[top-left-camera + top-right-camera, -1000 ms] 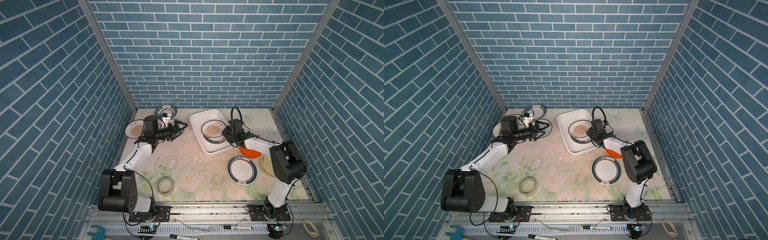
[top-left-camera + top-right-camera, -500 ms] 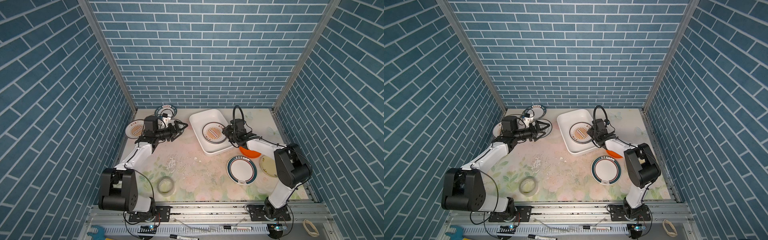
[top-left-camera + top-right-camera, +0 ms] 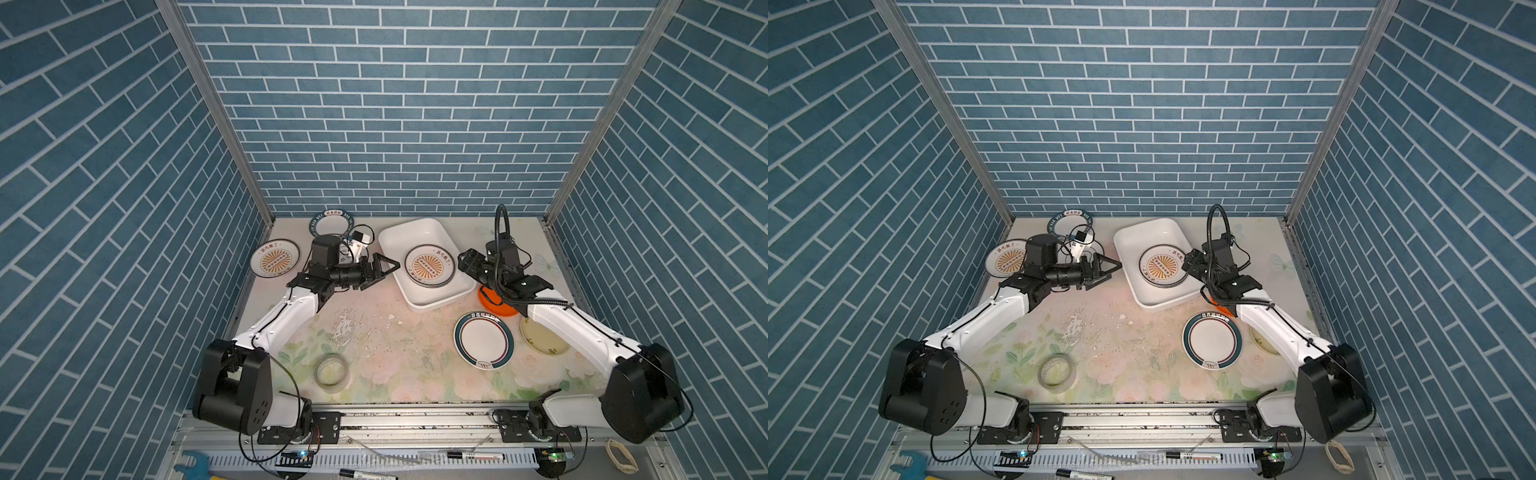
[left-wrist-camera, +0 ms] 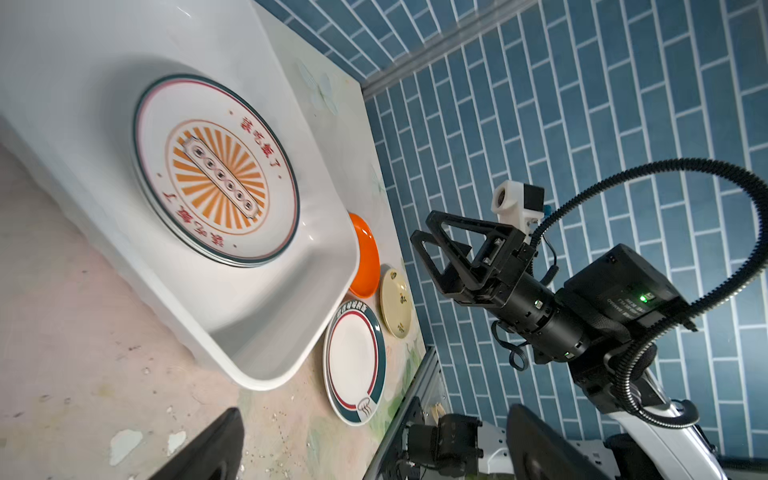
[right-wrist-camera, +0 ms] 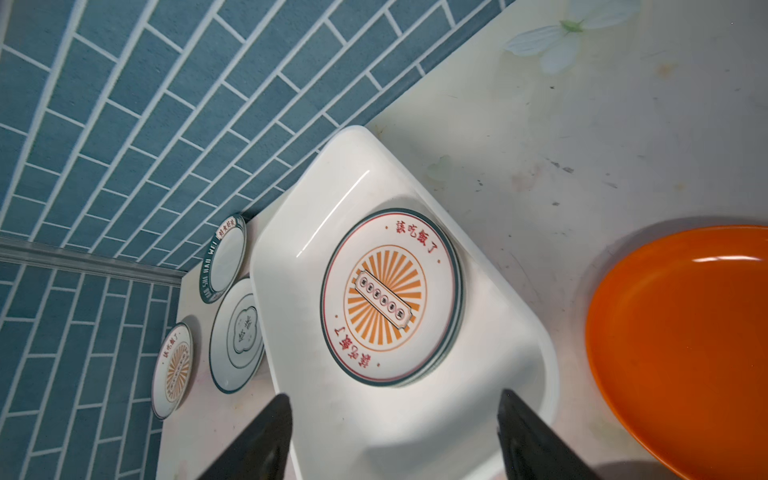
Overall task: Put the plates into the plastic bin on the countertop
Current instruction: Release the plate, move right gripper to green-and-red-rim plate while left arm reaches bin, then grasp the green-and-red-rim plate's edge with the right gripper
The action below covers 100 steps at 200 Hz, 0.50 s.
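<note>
The next stop for my right gripper is the green-ringed plate's rim (image 3: 512, 353). It should close there, on the side toward the pale yellow plate.
The white plastic bin (image 3: 409, 232) (image 3: 1144, 235) stands at the back middle of the countertop (image 3: 386, 332). A sunburst plate (image 3: 429, 266) (image 5: 390, 297) lies flat in it on top of other plates. My right gripper (image 3: 465, 262) (image 5: 395, 415) is open and empty, hovering just off that plate at the bin's right wall. My left gripper (image 3: 386, 268) (image 4: 374, 440) is open and empty beside the bin's left wall. On the countertop lie an orange plate (image 3: 492, 301), a green-ringed plate (image 3: 483, 340), a pale yellow plate (image 3: 542, 338), another sunburst plate (image 3: 275, 263), a green-lettered plate (image 3: 331, 223) and a cloud-patterned plate (image 5: 237, 336).
A translucent tape roll (image 3: 331, 371) lies near the front left. Blue brick walls close in the back and both sides. A grey metal rail (image 3: 415, 415) runs along the front edge. White flecks dot the countertop's middle.
My right gripper has opened and let go of the sunburst plate, which now lies flat in the bin; the gripper has drawn back slightly to the right. The left arm has moved right, towards the bin.
</note>
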{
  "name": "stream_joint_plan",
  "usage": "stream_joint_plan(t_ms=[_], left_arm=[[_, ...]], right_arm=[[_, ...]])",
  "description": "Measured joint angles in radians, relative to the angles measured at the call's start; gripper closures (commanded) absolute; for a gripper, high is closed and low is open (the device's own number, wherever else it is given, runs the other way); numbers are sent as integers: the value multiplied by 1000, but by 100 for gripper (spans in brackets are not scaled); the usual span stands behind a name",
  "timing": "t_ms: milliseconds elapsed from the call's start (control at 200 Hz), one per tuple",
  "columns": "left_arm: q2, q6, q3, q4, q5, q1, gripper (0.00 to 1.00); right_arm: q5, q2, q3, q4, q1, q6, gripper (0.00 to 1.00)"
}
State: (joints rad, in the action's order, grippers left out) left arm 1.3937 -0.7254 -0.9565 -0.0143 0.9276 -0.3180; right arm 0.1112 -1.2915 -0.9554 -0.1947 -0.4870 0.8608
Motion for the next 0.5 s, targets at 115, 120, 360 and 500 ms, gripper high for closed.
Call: stream_joint_plan(t_ms=[115, 120, 360, 500], left_arm=[[-16, 47, -14, 42, -30, -97, 0], [-17, 50, -14, 45, -32, -103, 0], [13, 102, -21, 104, -89, -240, 0], [68, 131, -21, 143, -129, -321, 0]], right_arm=[[48, 132, 81, -108, 6, -10, 16], [49, 135, 84, -111, 6, -10, 16], [77, 349, 276, -277, 41, 19, 16], [96, 436, 317, -389, 45, 44, 15]])
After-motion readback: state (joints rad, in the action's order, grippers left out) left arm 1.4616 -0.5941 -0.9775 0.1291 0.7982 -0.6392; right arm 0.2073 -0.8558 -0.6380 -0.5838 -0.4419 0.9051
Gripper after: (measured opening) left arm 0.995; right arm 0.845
